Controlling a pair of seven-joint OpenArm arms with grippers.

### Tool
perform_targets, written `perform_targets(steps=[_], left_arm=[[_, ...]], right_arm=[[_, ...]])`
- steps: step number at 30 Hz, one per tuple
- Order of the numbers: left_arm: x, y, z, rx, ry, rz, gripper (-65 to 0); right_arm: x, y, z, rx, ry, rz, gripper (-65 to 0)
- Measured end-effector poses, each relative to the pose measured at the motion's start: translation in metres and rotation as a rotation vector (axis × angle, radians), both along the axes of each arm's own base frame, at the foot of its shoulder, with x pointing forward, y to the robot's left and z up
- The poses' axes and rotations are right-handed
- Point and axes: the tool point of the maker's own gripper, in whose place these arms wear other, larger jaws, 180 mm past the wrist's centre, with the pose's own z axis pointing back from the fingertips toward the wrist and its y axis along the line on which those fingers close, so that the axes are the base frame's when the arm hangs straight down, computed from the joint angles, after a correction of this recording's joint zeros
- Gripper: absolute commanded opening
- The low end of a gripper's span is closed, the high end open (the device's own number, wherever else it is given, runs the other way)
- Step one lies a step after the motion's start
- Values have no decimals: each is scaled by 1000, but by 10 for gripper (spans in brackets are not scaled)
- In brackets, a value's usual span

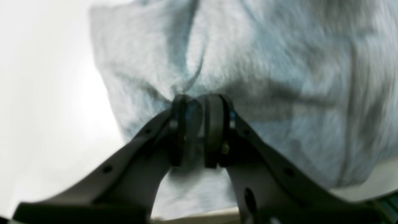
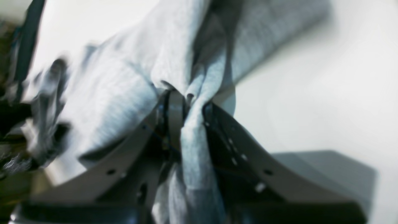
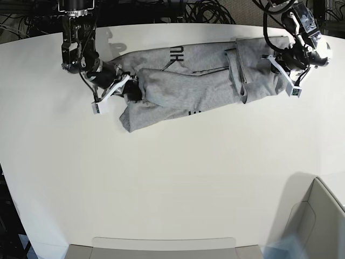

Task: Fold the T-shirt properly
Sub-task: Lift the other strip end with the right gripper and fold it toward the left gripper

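Note:
I will release the gathered fold on the T-shirt [image 3: 230,91] with my right gripper, beside the raised fold near my left gripper.
The heather-grey T-shirt [image 3: 199,81] lies stretched and bunched across the far side of the white table [image 3: 161,178], with black lettering showing near its top edge. In the base view my right gripper [image 3: 125,89] is at the shirt's left end. Its wrist view shows the gripper [image 2: 191,105] shut on a gathered fold of the T-shirt [image 2: 108,93], with cloth running down between the fingers. My left gripper [image 3: 281,69] is at the shirt's right end. Seen up close, it [image 1: 198,102] has its pads pinched on a pucker of the T-shirt [image 1: 279,77].
A grey open box [image 3: 318,216] stands at the table's near right corner. A flat pale panel [image 3: 161,245] lies along the near edge. Black cables [image 3: 205,11] run behind the far edge.

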Motion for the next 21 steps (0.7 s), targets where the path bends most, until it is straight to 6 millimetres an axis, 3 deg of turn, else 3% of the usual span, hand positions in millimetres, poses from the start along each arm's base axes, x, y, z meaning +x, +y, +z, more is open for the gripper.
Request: perform_targets(steps=[6, 9, 11, 15, 18, 21], left_arm=[[32, -2, 31, 32, -131, -12, -546], [23, -9, 23, 11, -95, -5, -546], [20, -7, 21, 22, -80, -4, -546], [20, -1, 23, 41, -83, -5, -546], [16, 13, 26, 50, -88, 28, -546], [0, 39, 22, 78, -50, 86, -546]], right_arm=[[19, -49, 5, -86, -24, -111, -650], [29, -83, 9, -165, -36, -182, -650], [29, -93, 9, -217, -40, -191, -650], [22, -91, 20, -321, -36, -131, -650], [28, -79, 51, -343, -116, -110, -650], [29, -55, 82, -347, -186, -88, -650]])
